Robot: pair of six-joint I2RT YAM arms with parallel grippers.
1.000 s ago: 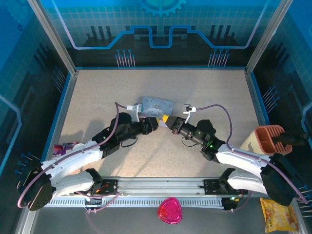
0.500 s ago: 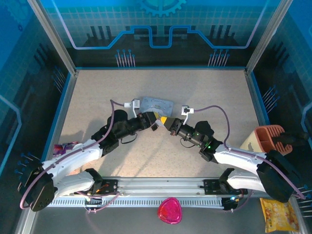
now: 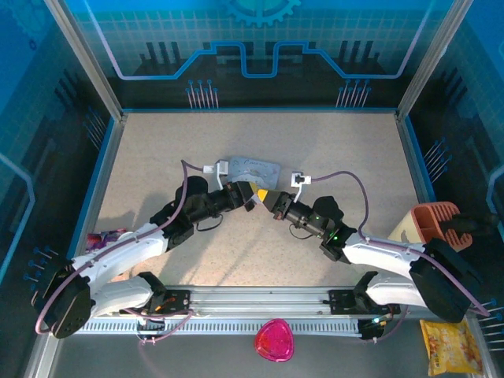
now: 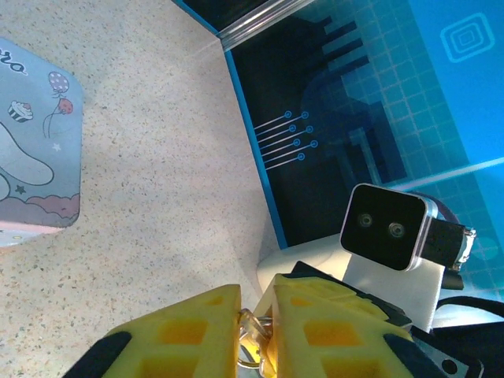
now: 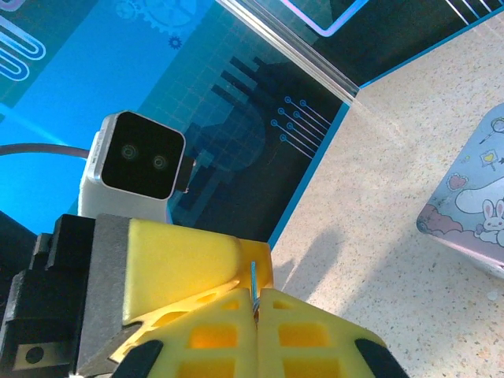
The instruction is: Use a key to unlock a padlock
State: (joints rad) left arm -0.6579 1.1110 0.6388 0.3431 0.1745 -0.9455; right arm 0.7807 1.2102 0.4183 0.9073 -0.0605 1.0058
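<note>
The key's blade stands only a little way out of my right gripper, so my left gripper needs to steady the key while my right gripper takes its head point(image 4: 253, 324).
My two grippers meet tip to tip just in front of the tin, the left gripper point(image 3: 253, 194) coming from the left and the right gripper point(image 3: 270, 198) from the right. In the left wrist view my left gripper point(image 4: 256, 295) has its yellow fingers point(image 4: 181, 331) nearly together on the keys' ring end point(image 4: 256, 331), a small brassy piece with a thin silvery loop. In the right wrist view my right gripper point(image 5: 256, 293) is shut on the key point(image 5: 253, 276), a thin metal blade sticking up edge-on, right against the left gripper's yellow finger point(image 5: 189, 260).
A pastel cartoon-printed tin point(image 3: 253, 169) lies flat just behind the grippers. A pink object point(image 3: 273, 340) sits in front of the base rail. An orange holder point(image 3: 438, 224) and a snack bag point(image 3: 449, 346) are at the right, and a packet point(image 3: 106, 239) at the left wall.
The left jaws are around the ring end of the keys. The right gripper has shifted left with the key, so the two sets of fingertips now touch.
</note>
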